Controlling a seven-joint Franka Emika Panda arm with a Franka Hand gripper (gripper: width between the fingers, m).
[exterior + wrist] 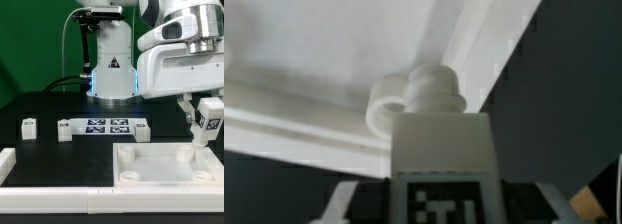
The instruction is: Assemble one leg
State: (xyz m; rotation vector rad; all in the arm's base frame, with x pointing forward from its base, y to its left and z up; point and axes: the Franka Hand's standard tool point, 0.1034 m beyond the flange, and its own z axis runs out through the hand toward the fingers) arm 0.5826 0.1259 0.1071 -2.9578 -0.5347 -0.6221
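Note:
My gripper should release the white leg standing upright in the panel's front corner socket (203, 176) (384, 106) farthest from the white raised block.
My gripper (205, 118) is shut on a white leg (209, 122) with a black-and-white tag, held tilted just above the far right corner of the large white square panel (150, 168). In the wrist view the leg (441, 150) points its peg end at a round corner socket (397, 100) of the panel (331, 60), and the gripper (441, 205) grips the tagged end, with its fingers (352, 200) on either side. Whether the peg touches the socket cannot be told. Another small tagged leg (29, 126) lies on the table at the exterior view's left.
The marker board (103, 128) lies behind the panel near the arm's base (111, 75). A white raised block (6, 160) sits at the exterior view's left front edge. A white border strip (60, 195) runs along the front.

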